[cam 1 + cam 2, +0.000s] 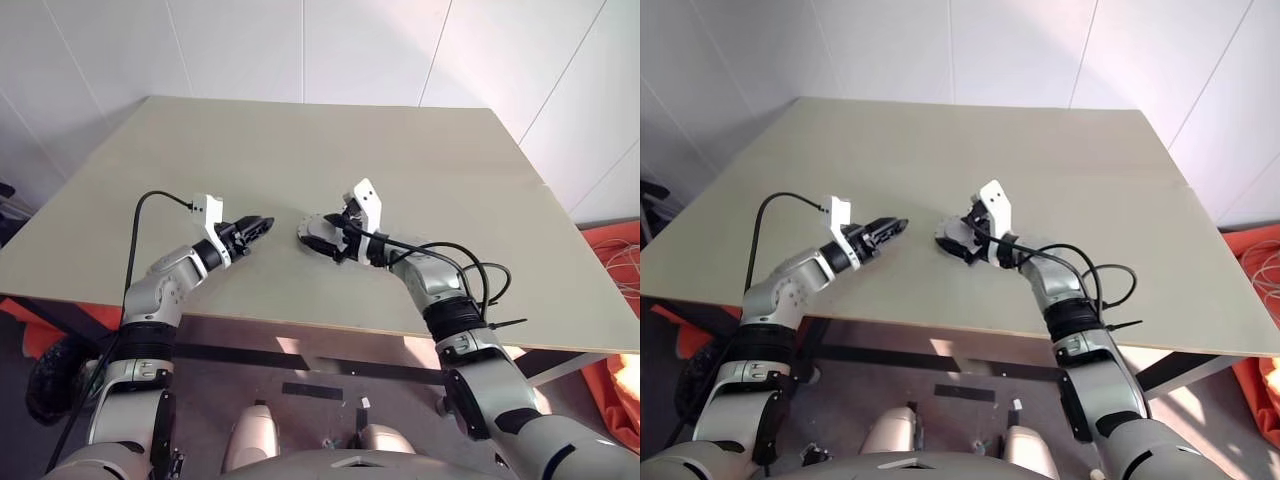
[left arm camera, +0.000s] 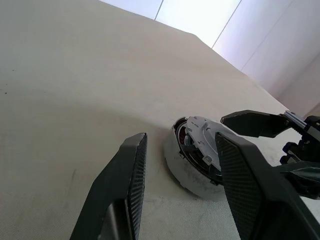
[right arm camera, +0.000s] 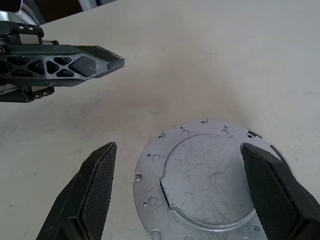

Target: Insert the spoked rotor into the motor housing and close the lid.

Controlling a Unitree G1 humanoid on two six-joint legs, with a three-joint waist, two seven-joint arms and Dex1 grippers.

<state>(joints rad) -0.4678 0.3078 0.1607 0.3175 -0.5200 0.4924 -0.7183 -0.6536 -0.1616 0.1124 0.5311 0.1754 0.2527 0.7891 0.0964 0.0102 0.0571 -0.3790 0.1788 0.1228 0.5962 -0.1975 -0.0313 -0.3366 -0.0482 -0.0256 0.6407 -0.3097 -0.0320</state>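
Observation:
My right gripper should recentre, grip the lid's sides [image 3: 142,184] and straighten it, because the lid sits slanted on the motor housing with a dark gap under its edge.
The motor housing [image 1: 312,231] is a short round puck near the middle of the table's front half. A flat grey metal lid [image 3: 210,175] with small holes lies on top of it. In the left wrist view the lid [image 2: 204,134] looks slightly raised on one side, with a dark gap under its edge. The spoked rotor is hidden. My right gripper [image 3: 178,146] is open wide just above the housing, one finger over the lid and the other beside it, neither touching it. My left gripper [image 1: 264,223] is open and holds nothing. It points at the housing from a short way to its left.
The beige table [image 1: 300,140] stretches bare behind and beside the housing, and its front edge lies close below both arms. Black cables loop off my right forearm [image 1: 470,270]. Orange material [image 1: 615,250] lies on the floor past the table's right edge.

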